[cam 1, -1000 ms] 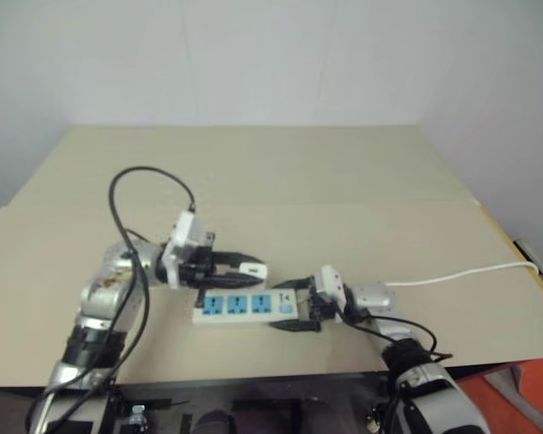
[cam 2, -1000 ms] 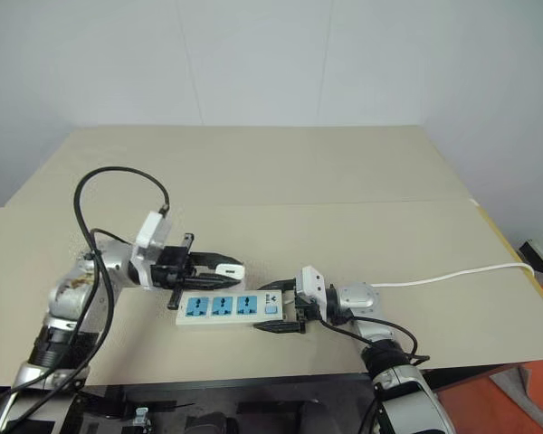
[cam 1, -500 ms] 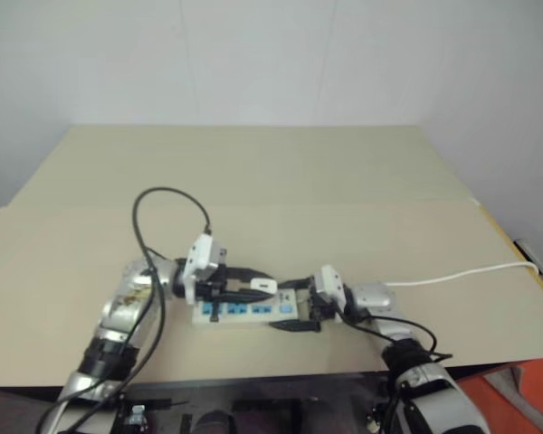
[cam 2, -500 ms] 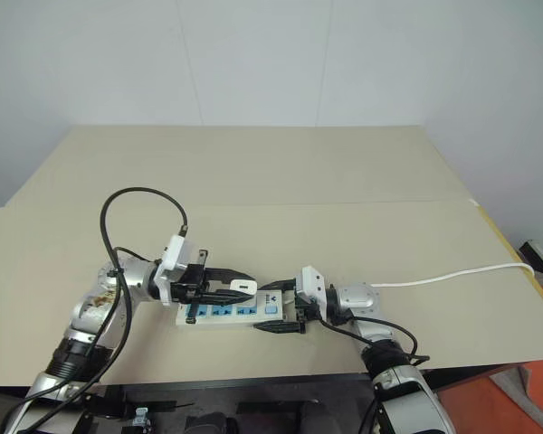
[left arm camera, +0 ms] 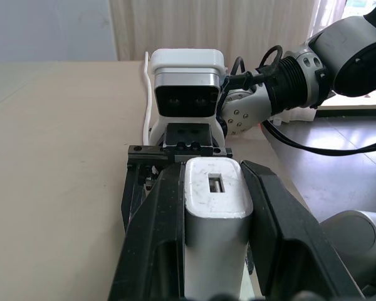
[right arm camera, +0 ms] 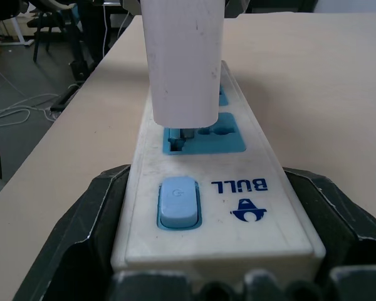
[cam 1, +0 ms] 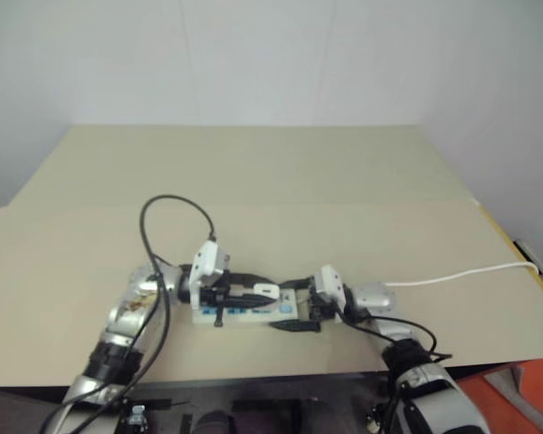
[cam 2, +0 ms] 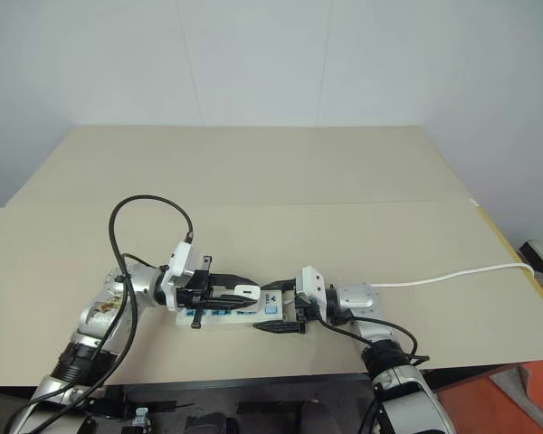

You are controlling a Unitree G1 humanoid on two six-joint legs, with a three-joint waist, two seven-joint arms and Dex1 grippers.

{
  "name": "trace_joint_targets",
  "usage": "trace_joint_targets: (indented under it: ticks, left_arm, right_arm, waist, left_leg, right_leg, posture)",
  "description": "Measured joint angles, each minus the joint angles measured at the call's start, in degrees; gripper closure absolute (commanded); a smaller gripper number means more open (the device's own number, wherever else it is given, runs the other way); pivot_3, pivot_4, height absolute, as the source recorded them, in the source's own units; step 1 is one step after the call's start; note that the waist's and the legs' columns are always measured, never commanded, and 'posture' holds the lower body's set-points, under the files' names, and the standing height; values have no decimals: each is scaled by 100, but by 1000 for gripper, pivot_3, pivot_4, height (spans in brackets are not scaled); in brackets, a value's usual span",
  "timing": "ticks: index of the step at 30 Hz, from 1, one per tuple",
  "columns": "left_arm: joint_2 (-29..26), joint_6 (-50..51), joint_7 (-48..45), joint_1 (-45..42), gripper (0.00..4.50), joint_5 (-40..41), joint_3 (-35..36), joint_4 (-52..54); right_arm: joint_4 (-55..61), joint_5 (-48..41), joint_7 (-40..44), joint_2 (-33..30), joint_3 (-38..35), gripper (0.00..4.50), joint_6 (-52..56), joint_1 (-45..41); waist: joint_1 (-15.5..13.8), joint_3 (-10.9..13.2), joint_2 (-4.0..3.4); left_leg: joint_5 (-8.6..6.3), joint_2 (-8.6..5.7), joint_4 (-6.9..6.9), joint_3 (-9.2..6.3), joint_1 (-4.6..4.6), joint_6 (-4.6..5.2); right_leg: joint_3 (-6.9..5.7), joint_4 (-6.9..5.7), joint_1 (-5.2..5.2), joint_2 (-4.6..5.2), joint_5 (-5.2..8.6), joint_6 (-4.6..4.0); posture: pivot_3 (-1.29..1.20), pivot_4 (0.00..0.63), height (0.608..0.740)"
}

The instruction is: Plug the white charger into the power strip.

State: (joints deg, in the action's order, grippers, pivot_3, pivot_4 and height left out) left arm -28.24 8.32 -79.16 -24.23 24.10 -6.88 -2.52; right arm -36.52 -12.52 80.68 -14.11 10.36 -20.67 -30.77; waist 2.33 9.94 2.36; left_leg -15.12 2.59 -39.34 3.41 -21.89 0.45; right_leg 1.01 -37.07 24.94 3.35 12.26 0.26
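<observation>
My left gripper will release the white charger in the power strip's blue socket (cam 1: 261, 308) nearest to the switch.
The power strip (cam 1: 246, 313) lies near the table's front edge. Its switch end sits between my right gripper's (cam 1: 295, 307) two black fingers (right arm camera: 81, 238), which press on both long sides. My left gripper (cam 1: 262, 291) is shut on the white charger (cam 2: 246, 291) and holds it level over the strip. In the right wrist view the charger (right arm camera: 185, 63) stands upright over the blue socket (right arm camera: 203, 139) closest to the switch (right arm camera: 178, 199), its metal prongs just at the socket's holes. The left wrist view shows the charger (left arm camera: 214, 207) clamped between the black fingers (left arm camera: 160, 219).
The strip's thin white cord (cam 1: 462, 273) runs right across the tan table (cam 1: 281, 172) to its right edge. A black cable (cam 1: 163, 217) loops up from my left wrist. The table's front edge lies just below the strip.
My left gripper has come down and to the right with the charger, from above the strip's left part to just over the socket by the switch. The right gripper kept still.
</observation>
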Motion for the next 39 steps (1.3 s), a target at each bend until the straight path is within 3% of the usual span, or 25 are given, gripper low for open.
trace_joint_targets:
  ticks: [17, 39]
  left_arm:
    - [-58, -69, -31, 57, 3497, 86, -5, -106]
    - [25, -53, -8, 89, 3497, 47, -116, -273]
  right_arm:
    - [-11, 0, -73, 0, 16, 1091, 4, 19]
    - [-10, 2, -81, -5, 35, 1091, 5, 21]
  waist:
    - [7, 0, 0]
    - [9, 0, 0]
  left_leg:
    - [-3, 3, 8, 1, 59, 4]
    - [-3, 4, 11, 1, 60, 4]
  right_leg:
    - [-2, 12, -57, -2, 3, -1]
    - [-2, 17, -58, -2, 3, -2]
  posture:
    - [0, 150, 740]
    - [0, 150, 740]
